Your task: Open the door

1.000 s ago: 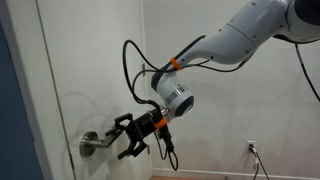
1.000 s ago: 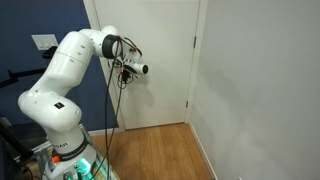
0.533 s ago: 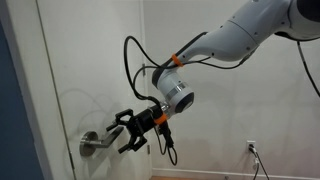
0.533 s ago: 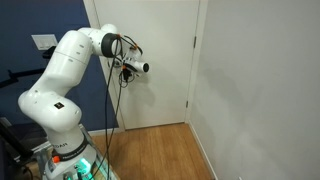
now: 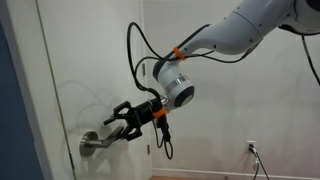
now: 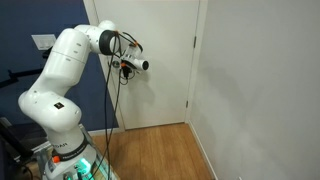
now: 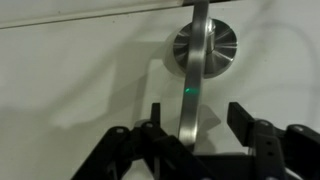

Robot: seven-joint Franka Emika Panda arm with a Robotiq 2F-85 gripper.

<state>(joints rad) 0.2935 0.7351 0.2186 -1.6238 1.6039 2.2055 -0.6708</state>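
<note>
The lever slants off-centre between my open fingers; next I line up, then grip its loose end [image 7: 188, 130] before turning it down.
The white door [image 5: 90, 60] carries a brushed silver lever handle [image 5: 95, 146] on a round rose. In the wrist view the rose [image 7: 206, 45] sits on the door and the lever [image 7: 192, 95] runs down from it, between my two fingers. My gripper [image 5: 116, 122] is open, its fingers just above and beside the lever's free end, gripping nothing. In the wrist view the gripper [image 7: 197, 120] has one black finger on each side of the lever, with a gap on both sides. In an exterior view the door [image 6: 165, 60] is shut and the arm hides the handle; the gripper [image 6: 146, 68] points at it.
A dark blue wall [image 5: 12, 110] adjoins the door's handle side, and also shows in an exterior view [image 6: 40, 20] with a light switch [image 6: 43, 42]. A white wall [image 6: 260, 90] lies past the hinge side, with an outlet and plug [image 5: 252, 147]. The floor is wood [image 6: 160, 145]. Black cables [image 5: 135, 50] loop off the wrist.
My gripper has risen a little and edged toward the door, from level with the lever to slightly above it. It has partly closed but is still part open. The door and handle have not moved.
</note>
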